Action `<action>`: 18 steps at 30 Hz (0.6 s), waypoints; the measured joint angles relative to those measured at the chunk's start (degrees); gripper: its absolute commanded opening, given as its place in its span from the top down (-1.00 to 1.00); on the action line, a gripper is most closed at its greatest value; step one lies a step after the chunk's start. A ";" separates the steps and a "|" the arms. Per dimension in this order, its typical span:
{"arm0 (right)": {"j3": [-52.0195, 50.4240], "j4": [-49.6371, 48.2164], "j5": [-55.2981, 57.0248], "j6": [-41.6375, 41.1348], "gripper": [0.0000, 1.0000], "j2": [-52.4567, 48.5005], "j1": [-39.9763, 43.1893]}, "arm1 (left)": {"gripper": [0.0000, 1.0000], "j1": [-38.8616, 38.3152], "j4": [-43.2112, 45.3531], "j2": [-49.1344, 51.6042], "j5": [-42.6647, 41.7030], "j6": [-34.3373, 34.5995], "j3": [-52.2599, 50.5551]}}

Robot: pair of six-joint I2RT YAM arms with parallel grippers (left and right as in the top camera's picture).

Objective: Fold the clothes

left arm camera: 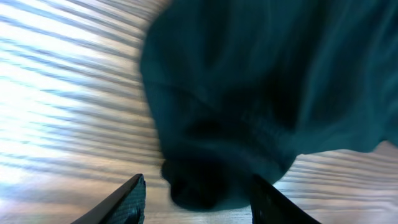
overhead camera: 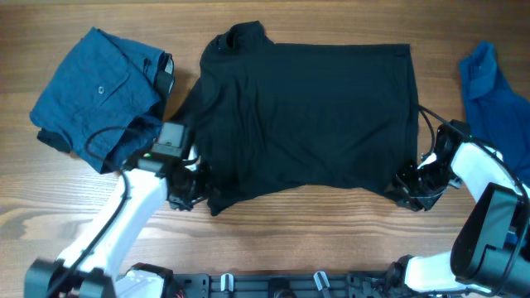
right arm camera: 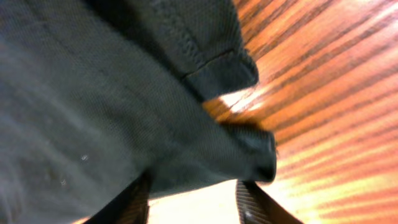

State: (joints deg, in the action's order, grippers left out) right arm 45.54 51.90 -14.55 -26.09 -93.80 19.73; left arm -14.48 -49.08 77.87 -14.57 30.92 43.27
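I can see the near corner of the black T-shirt bunched at my left gripper, so next I pinch the lump (left arm camera: 208, 185) with it and spread it flat before folding.
The black T-shirt (overhead camera: 306, 116) lies spread on the wooden table, collar at the far left. My left gripper (overhead camera: 187, 187) is at its near left corner. In the left wrist view the fingers (left arm camera: 198, 186) are open, with a bunched lump of black fabric (left arm camera: 261, 81) between their tips. My right gripper (overhead camera: 411, 185) is at the near right corner. In the right wrist view its fingers (right arm camera: 193, 193) are open, with the shirt's hemmed edge (right arm camera: 93, 93) lying across them. A darker blue buttoned garment (overhead camera: 95, 91) lies at the far left, and a plain blue shirt (overhead camera: 497, 91) at the right edge.
The wooden table (overhead camera: 290, 240) shows bare in front of the black shirt. A black cable (overhead camera: 108, 136) runs from the left arm over the dark blue garment. The arm bases stand at the table's near edge.
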 measured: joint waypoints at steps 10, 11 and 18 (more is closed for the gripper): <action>9.27 -3.26 0.55 -0.22 0.91 0.00 1.16 | 0.21 -5.29 3.58 13.81 -0.61 -0.59 0.09; 11.52 -3.23 1.22 0.24 0.91 0.00 1.79 | -0.01 -5.29 3.63 13.86 -0.55 -0.35 0.11; 14.58 -4.59 2.82 1.05 0.90 0.00 3.15 | 0.92 -5.62 5.64 14.36 -2.16 -0.31 0.63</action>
State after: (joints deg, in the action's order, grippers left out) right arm 60.12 47.31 -11.73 -25.04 -93.80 22.87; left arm -20.10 -43.44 92.23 -16.73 30.61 43.90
